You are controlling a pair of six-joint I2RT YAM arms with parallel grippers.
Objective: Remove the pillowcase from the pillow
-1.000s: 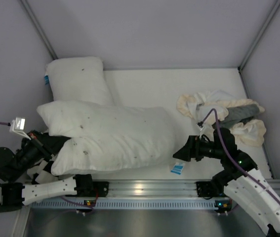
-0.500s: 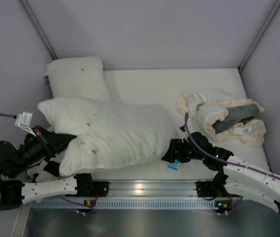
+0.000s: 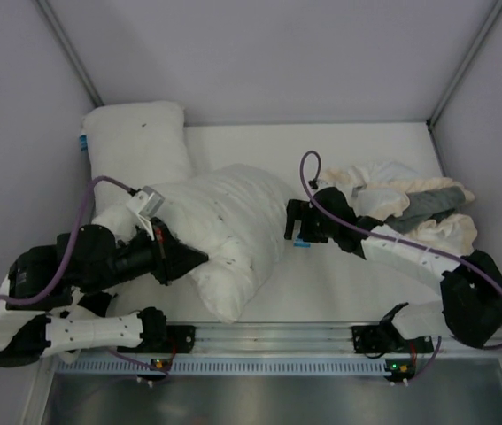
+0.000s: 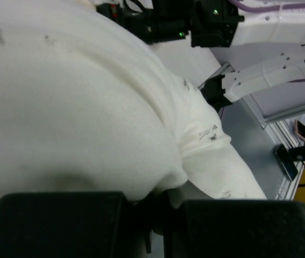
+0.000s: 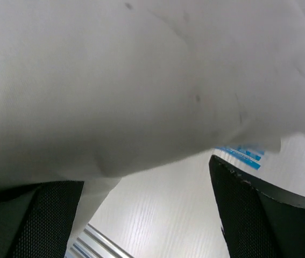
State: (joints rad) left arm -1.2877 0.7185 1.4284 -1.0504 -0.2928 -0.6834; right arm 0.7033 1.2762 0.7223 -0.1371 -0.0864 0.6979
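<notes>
Next, my left gripper lets go of the fold of pillow on the bare white tabletop just before the small blue tag (image 3: 297,257).
The pillow (image 3: 233,226), white with tiny dark specks, lies slanted across the middle of the table, and one end hangs toward the front rail. My left gripper (image 3: 196,259) is shut on a pinch of its cloth at the left side; the fold sits between the black jaws (image 4: 160,201). At the pillow's right end my right gripper (image 3: 291,223) stands open beside the small blue tag (image 3: 301,241). The pillow's edge (image 5: 141,80) hangs over that gripper (image 5: 152,215), and nothing is held. The pillowcase (image 3: 414,208), cream with grey plush, lies bunched at the right, apart from the pillow.
A second white pillow (image 3: 135,146) lies at the back left corner against the wall. The metal rail (image 3: 268,341) runs along the front edge. Bare white tabletop (image 3: 321,292) shows between the pillow and the rail. The right arm (image 3: 410,257) crosses in front of the pillowcase.
My left gripper has swung right with the pillow, turning it slantwise. My right gripper has moved from the front edge back to the pillow's far right end and stayed open.
</notes>
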